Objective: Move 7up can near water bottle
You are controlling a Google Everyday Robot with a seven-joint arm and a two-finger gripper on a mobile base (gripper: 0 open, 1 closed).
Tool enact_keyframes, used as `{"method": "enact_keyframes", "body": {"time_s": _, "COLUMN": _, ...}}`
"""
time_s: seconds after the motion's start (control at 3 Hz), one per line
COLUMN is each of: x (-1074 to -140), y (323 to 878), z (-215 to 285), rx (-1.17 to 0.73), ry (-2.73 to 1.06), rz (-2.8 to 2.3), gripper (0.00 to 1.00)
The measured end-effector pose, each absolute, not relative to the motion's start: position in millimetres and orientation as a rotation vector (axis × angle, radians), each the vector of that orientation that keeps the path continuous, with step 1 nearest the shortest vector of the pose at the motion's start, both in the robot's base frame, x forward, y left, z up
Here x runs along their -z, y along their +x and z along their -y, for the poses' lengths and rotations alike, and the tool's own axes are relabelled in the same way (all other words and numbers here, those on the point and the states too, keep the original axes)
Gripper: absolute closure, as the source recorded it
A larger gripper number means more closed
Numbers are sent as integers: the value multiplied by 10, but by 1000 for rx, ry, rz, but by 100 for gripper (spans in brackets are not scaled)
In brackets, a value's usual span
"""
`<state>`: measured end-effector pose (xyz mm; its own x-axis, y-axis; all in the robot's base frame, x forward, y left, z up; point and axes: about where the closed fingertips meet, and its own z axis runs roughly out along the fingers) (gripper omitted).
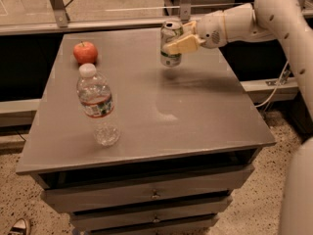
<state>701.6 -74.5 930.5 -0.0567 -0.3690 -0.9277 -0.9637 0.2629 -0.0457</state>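
Next, my gripper lets go of the 7up can close against the water bottle's base point(133, 135), on the side facing my arm.
The 7up can point(170, 43), silver and white with green lettering, is held upright a little above the back right part of the grey table point(195, 111). My gripper point(180, 39) reaches in from the right and is shut on the can, with a cream finger across its front. The water bottle point(98, 105), clear with a white cap and a red and white label, stands upright near the table's front left. The can is well to the right of and behind the bottle.
A red apple point(85, 52) sits at the table's back left, behind the bottle. Drawers point(151, 195) run under the table top. A metal rail point(122, 23) crosses behind the table. My white arm point(279, 13) spans the right side.
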Motion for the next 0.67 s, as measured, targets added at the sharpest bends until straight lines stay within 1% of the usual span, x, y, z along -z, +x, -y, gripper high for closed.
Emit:
{"method": "enact_keyframes", "body": {"time_s": 0.33, "x": -9277, "y": 6303, "z": 612, "rx": -873, "ry": -1410, "rz": -1555, "gripper": 100}}
{"method": "enact_keyframes", "body": {"time_s": 0.67, "x": -9133, "y": 5796, "z": 404, "rx": -960, "ry": -1507, "rz": -1486, "gripper": 100}}
